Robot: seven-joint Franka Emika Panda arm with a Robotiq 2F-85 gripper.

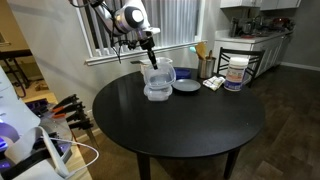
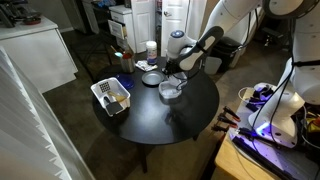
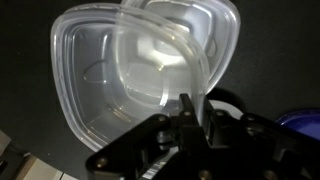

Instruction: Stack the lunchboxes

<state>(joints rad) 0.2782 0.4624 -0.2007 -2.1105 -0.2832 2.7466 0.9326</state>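
Note:
The lunchbox in my gripper should be let go inside the other clear lunchbox (image 1: pixel 157 92) (image 3: pixel 182 38), the one that sits beside the dark round dish.
My gripper (image 1: pixel 150 46) is shut on the rim of a clear plastic lunchbox (image 1: pixel 159 72) and holds it tilted just above another clear lunchbox (image 1: pixel 157 93) on the round black table (image 1: pixel 180 130). In the wrist view the fingers (image 3: pixel 188 108) pinch the edge of the held lunchbox (image 3: pixel 175 55), and the lower lunchbox (image 3: pixel 85 80) lies beneath it, offset to the right. In an exterior view the gripper (image 2: pixel 176 72) is over the lunchboxes (image 2: pixel 171 91) near the table's middle. I cannot make out a third lunchbox apart from these.
A dark round dish (image 1: pixel 186 86) sits beside the lunchboxes. A tall white labelled tub (image 1: pixel 236 72) and a utensil holder (image 1: pixel 205 66) stand at the table's far side. A white basket-like tray (image 2: pixel 110 95) is near one table edge.

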